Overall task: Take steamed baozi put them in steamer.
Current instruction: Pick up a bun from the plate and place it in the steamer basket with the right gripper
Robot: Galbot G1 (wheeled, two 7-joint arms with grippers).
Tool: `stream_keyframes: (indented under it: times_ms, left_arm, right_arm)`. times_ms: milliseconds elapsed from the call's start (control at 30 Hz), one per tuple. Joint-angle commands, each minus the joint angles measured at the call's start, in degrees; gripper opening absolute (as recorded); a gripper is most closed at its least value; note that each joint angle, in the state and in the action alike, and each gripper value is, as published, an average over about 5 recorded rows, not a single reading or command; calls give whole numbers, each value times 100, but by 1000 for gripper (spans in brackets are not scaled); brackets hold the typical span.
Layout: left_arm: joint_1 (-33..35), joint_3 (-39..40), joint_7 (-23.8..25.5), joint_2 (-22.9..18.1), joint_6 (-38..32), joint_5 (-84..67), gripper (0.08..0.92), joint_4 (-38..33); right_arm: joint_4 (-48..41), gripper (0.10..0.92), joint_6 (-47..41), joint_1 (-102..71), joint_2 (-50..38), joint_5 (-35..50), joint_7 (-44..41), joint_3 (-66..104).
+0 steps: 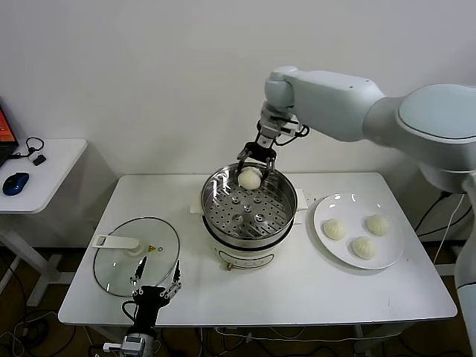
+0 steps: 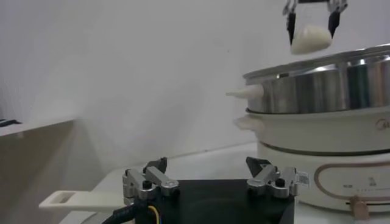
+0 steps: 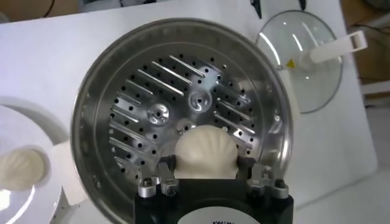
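Observation:
The robot's right gripper should release the baozi on the far part of the perforated tray [image 1: 247, 189] [image 3: 198, 162] inside the steel steamer.
My right gripper [image 1: 251, 169] is shut on one off-white pleated baozi [image 1: 250, 177] and holds it above the far side of the shiny steel steamer [image 1: 285, 204]. In the right wrist view the baozi [image 3: 205, 151] sits between the fingers [image 3: 166, 172] over the bare perforated tray [image 3: 146, 103]. In the left wrist view the held bun [image 2: 310, 38] hangs above the steamer rim [image 2: 317, 64]. Three more baozi [image 1: 334, 229] [image 1: 378, 224] [image 1: 363, 246] lie on the white plate [image 1: 324, 208]. My left gripper [image 1: 157, 283] is open and empty at the table's front left edge.
The glass lid [image 1: 156, 260] with a white handle [image 1: 115, 242] lies flat left of the steamer, just beyond my left gripper. A side table with a blue mouse [image 1: 15, 182] stands at the far left. A wall runs behind the table.

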Motion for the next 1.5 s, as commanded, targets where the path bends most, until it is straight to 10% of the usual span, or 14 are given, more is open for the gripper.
stream_keyframes:
  times_ms: [33,1167,1500]
  left_arm:
    - [-17,-14,2,-70,-9,-23,823,24]
    - [-62,-7,1,-69,-21,5,823,61]
    - [2,-1,4,-80,-12,30,823,-34]
  right_arm:
    - [-623,670,280,-425,381,-637,-194,270]
    - [-1201,760,280,-1036,441,-1427,548,901]
    - [-569,821,280,26,-97,45,-43,76]
